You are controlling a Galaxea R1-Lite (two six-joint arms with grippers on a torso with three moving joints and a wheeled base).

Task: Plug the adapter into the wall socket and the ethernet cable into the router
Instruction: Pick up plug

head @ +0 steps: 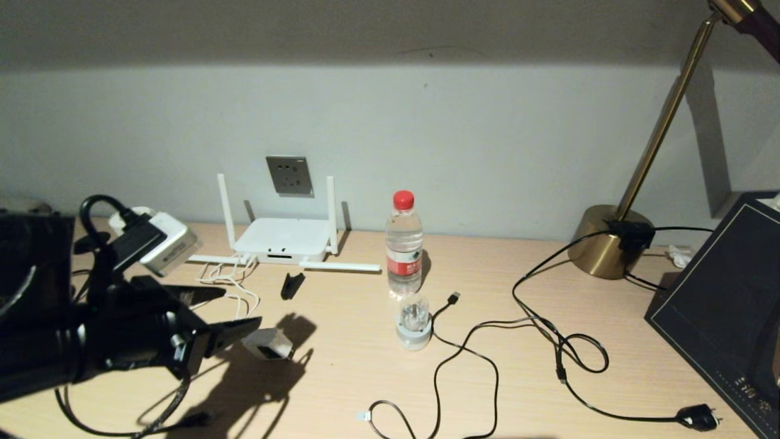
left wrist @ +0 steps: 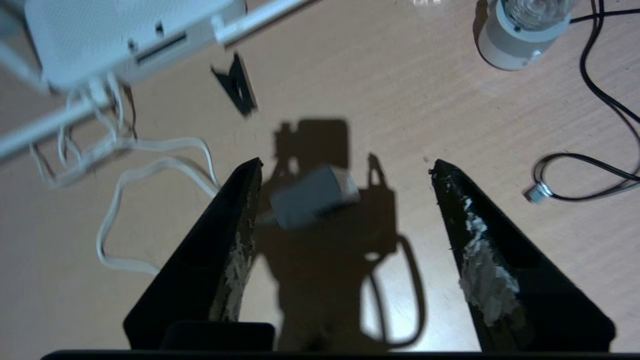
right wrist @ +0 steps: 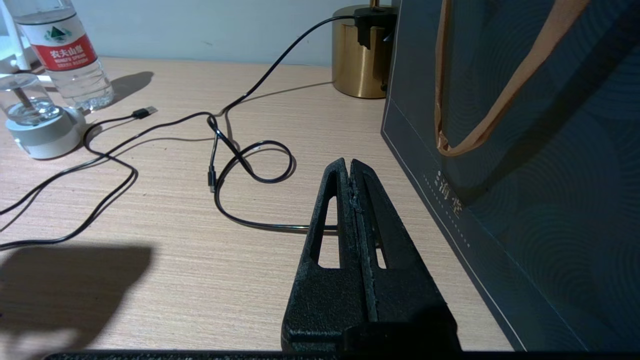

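Observation:
My left gripper will grip the white adapter on the long sides (head: 265, 341) (left wrist: 310, 197), with the adapter's cord end kept toward the gripper.
The white boxy adapter (head: 268, 344) lies on the desk with its dark face to the side, and its thin white cord (head: 226, 281) trails toward the router. My left gripper (head: 242, 306) hovers open just above it. From the left wrist, the adapter (left wrist: 315, 195) sits between the spread fingers, close to one of them, not gripped. The grey wall socket (head: 289, 175) is on the wall behind the white router (head: 283, 239). The black ethernet cable (head: 436, 378) ends in a clear connector (head: 364, 416) near the front edge. My right gripper (right wrist: 349, 162) rests shut and empty beside the dark bag.
A water bottle (head: 404, 244) and a clear-domed gadget (head: 414, 323) stand mid-desk. A small black clip (head: 292, 285) lies before the router. The brass lamp base (head: 609, 241), its black cord with a plug (head: 698, 417) and a dark paper bag (head: 725, 311) fill the right side.

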